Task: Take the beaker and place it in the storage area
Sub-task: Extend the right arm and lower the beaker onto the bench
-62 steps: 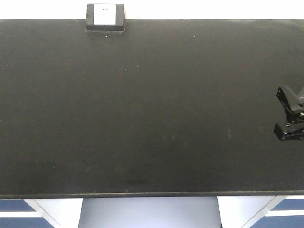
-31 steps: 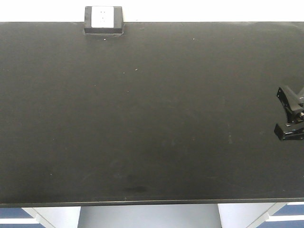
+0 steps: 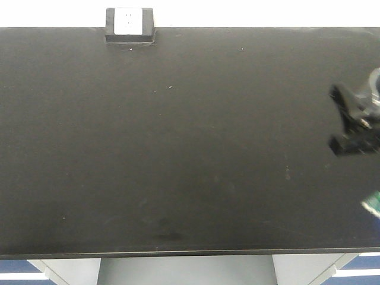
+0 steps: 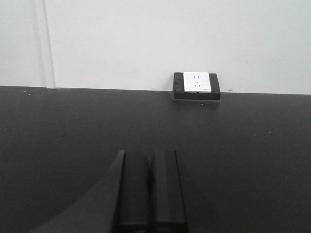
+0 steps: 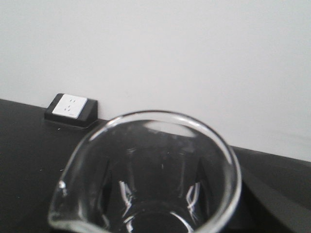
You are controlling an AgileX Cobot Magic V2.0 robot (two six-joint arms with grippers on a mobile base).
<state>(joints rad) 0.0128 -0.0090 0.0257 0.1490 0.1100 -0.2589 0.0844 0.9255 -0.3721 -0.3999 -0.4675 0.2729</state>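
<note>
Next, I release the beaker upright with my right gripper near the middle of the bare black bench top (image 3: 195, 148).
The beaker (image 5: 146, 170) is clear glass with a pouring lip at lower left, and it fills the lower half of the right wrist view. My right gripper (image 5: 158, 204) is shut on it; the dark fingers show through the glass. In the front view the right gripper (image 3: 349, 122) is a blurred black shape over the right end of the storage area (image 3: 178, 148), a matte black bench top. The black socket box (image 3: 129, 25) with its white face stands at the back left. My left gripper (image 4: 149, 189) is shut and empty, low over the bench, facing the socket box (image 4: 196, 86).
A white wall (image 4: 146, 39) rises behind the bench's back edge. Blue and white cabinet fronts (image 3: 24, 273) show below the front edge. A small green part of the right arm (image 3: 374, 206) shows at the right border.
The right gripper has moved left and slightly up over the bench and is now blurred with motion. The bench's front edge sat higher in the oldest frame.
</note>
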